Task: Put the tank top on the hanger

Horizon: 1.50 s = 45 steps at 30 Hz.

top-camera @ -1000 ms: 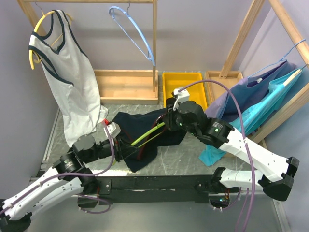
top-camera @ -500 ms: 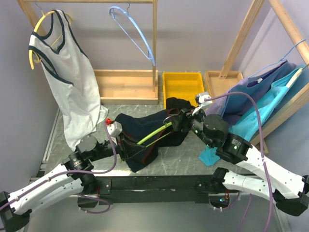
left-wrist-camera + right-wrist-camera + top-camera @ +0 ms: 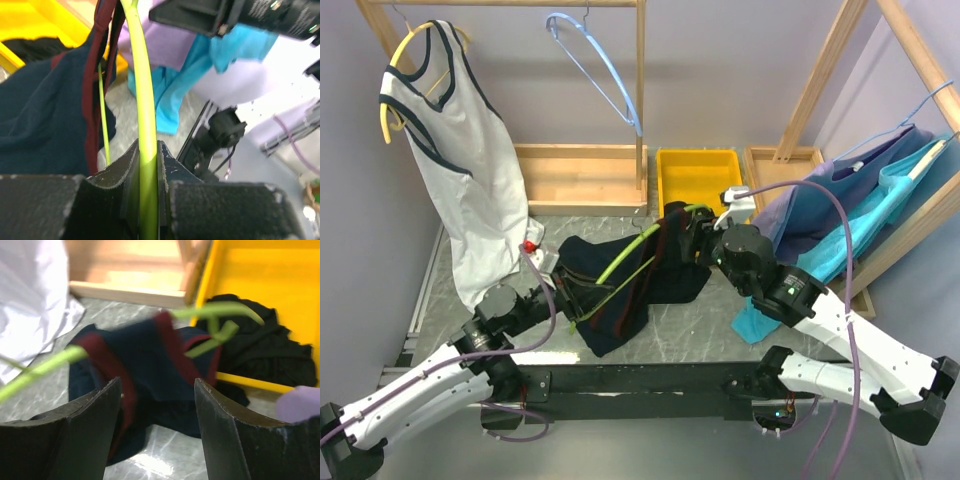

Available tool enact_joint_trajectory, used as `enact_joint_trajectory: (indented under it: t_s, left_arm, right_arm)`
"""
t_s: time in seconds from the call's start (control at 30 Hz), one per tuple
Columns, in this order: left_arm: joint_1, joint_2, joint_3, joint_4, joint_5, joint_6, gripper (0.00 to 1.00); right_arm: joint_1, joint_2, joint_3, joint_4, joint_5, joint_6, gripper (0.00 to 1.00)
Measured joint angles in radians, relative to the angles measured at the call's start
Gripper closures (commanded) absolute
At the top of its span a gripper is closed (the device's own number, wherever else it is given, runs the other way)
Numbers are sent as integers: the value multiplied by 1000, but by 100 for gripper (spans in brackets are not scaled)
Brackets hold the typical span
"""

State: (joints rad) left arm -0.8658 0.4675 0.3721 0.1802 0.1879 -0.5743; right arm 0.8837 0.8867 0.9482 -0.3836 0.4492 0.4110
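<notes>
My left gripper is holding the hanger's near arm, where the other strap of the tank top must go, so next my right gripper grabs the hanger (image 3: 643,236) below its hook.
The dark navy tank top (image 3: 650,275) with dark red trim lies bunched on the table, partly threaded over the lime-green hanger (image 3: 625,258). The hanger slants from my left gripper (image 3: 563,278) up toward the yellow bin. In the left wrist view that gripper (image 3: 148,147) is shut on the hanger's green bar (image 3: 142,100), with the tank top (image 3: 45,115) to its left. My right gripper (image 3: 682,238) stands open just above the tank top's far end. In the right wrist view its jaws (image 3: 157,385) hold nothing, with the tank top (image 3: 145,360) and the hanger's end (image 3: 215,315) beyond them.
A yellow bin (image 3: 698,180) at the back holds a black garment (image 3: 260,350). A white tank top (image 3: 470,170) hangs on a yellow hanger at the left and a light blue hanger (image 3: 595,60) on the wooden rack. Blue and purple clothes (image 3: 860,200) hang at the right.
My right gripper has opened and drawn back from the tank top. The hanger's far end has swung up toward the yellow bin, and the left gripper still grips its bar.
</notes>
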Motion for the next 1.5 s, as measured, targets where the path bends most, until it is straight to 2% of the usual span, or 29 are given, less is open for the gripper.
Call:
enact_joint_trajectory:
  t_s: [0.23,0.4,0.53,0.73,0.97,1.07,1.1,1.17,1.2,1.23,1.27,1.3,1.33,1.37,1.5]
  left_arm:
    - [2,7,-7,42,-47,-29,99]
    - [2,91,-5,62,-56,-40,99]
    - [2,159,10,62,-51,-40,99]
    - [2,200,48,63,-31,-40,99]
    - [5,200,58,42,-6,-39,99]
    - [5,208,68,45,14,-39,99]
    - [5,211,71,48,19,-39,99]
    - [5,216,72,52,25,-39,99]
    - [5,218,72,54,27,-39,99]
    - [5,218,72,55,27,-40,98]
    - [5,219,72,55,28,-44,94]
    - [5,222,74,50,29,-51,65]
    - [5,229,75,36,29,-54,53]
    - [5,240,75,34,32,-56,50]
    - [5,233,88,36,-5,-57,19]
  right_arm:
    - [-45,-43,-7,18,-130,-32,32]
    - [45,-82,-7,100,-205,-107,32]
    - [136,-17,21,133,-174,-165,32]
    - [145,174,60,171,-83,-220,32]
    - [145,241,68,224,-10,-251,40]
    - [146,245,66,262,16,-256,52]
    - [146,246,65,273,22,-257,63]
    - [146,248,62,290,34,-258,80]
    - [146,248,57,301,39,-257,100]
    - [146,249,49,309,50,-265,100]
    - [146,249,40,309,63,-290,100]
    - [146,250,27,305,71,-316,100]
    - [146,252,16,304,83,-327,100]
    - [148,255,5,301,94,-330,100]
    - [151,260,-40,327,143,-315,100]
